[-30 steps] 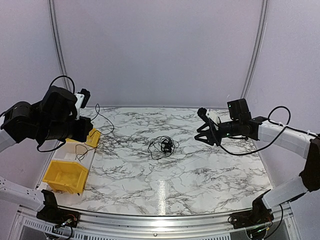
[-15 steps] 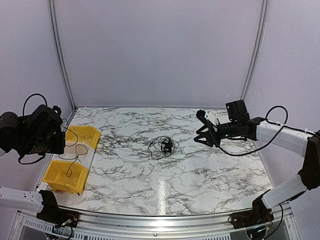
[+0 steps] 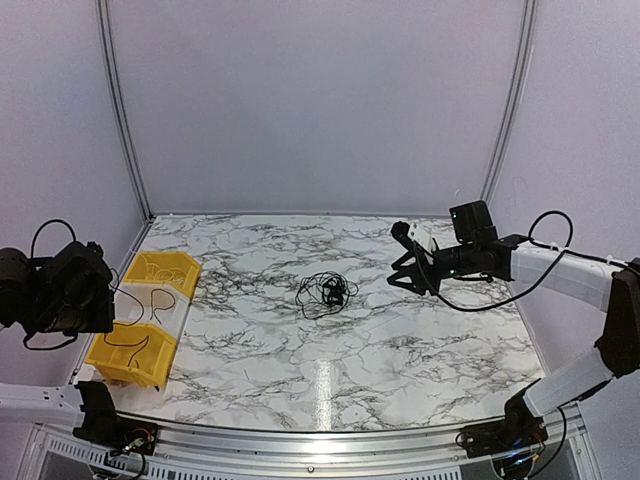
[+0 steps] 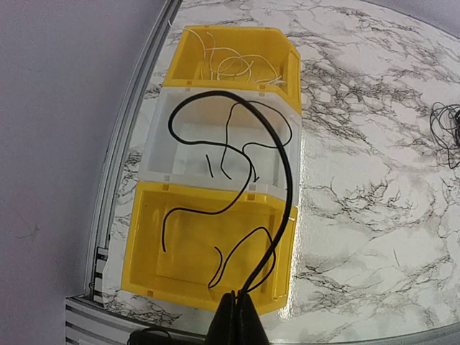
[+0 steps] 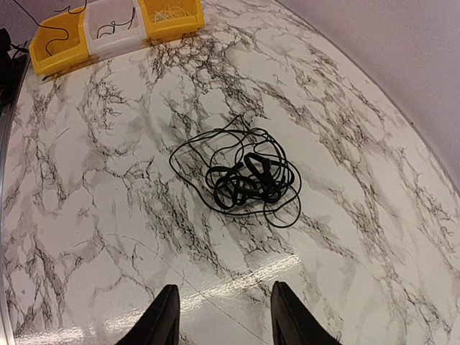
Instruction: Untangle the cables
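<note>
My right gripper is to close next on the dense clump's edge [image 3: 347,288] [image 5: 279,190] nearest to it, in the tangled bunch of thin black cables.
A tangled bunch of thin black cables [image 3: 325,291] lies on the marble table's middle; it also shows in the right wrist view [image 5: 244,176]. My left gripper [image 4: 237,316] is shut on one thin black cable [image 4: 284,151] and holds it above the bins; the cable loops over the white bin [image 4: 162,144] and its ends hang over the near yellow bin [image 4: 144,277]. In the top view the left gripper [image 3: 100,300] sits at the far left above the bins. My right gripper [image 3: 402,272] is open and empty, right of the bunch and above the table; the right wrist view shows its fingertips [image 5: 167,313] apart.
Three bins stand in a row at the table's left edge: a far yellow bin [image 3: 175,268] holding pale wires [image 4: 230,66], the white bin [image 3: 150,310], the near yellow bin [image 3: 135,355]. A metal rail [image 3: 320,440] runs along the near edge. Purple walls enclose the table.
My left arm has swung left and down, carrying the single black cable from above the table's left side to over the bins. The right gripper has barely moved. The bunch lies still.
</note>
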`<state>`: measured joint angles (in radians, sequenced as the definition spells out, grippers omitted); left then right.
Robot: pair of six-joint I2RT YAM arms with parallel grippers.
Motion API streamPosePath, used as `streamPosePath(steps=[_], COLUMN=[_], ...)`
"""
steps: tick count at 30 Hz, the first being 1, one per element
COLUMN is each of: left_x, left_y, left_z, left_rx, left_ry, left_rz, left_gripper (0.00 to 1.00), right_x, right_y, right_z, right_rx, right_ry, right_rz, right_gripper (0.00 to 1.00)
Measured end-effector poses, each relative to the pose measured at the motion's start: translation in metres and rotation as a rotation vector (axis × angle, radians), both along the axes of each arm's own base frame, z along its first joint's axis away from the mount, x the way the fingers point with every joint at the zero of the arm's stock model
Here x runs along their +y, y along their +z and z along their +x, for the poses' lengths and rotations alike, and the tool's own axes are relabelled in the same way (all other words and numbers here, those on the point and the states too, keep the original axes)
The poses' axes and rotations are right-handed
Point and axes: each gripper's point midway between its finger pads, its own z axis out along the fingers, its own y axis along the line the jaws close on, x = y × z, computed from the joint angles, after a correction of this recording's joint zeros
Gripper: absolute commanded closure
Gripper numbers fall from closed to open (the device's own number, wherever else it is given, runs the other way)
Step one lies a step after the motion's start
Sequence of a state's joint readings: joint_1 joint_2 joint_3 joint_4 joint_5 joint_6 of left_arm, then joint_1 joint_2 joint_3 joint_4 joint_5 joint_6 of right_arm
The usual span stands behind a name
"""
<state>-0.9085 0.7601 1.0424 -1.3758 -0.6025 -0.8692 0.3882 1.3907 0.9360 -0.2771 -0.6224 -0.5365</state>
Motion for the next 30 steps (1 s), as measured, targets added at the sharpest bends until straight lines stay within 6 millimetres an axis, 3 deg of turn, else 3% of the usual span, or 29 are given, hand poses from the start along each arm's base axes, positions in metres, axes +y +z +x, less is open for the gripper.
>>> streamPosePath(steps=[10, 25, 30], left_x=[0.005, 0.005, 0.007], left_y=[-0.042, -0.068, -0.078], left_z=[-0.017, -0.010, -0.006], left_rx=[0.132, 0.216, 0.245], left_ry=[0.023, 0.067, 0.079], left_rz=[0.040, 0.173, 0.199], left_gripper=[1.00, 1.00, 0.89], right_x=[0.000, 0.000, 0.000], right_y=[-0.001, -0.009, -0.009], right_z=[0.000, 0.000, 0.000], right_rx=[-0.006, 0.016, 0.016], right_ry=[0.005, 0.009, 0.009], right_rz=[-0.004, -0.016, -0.016], right_gripper=[0.57, 0.57, 0.56])
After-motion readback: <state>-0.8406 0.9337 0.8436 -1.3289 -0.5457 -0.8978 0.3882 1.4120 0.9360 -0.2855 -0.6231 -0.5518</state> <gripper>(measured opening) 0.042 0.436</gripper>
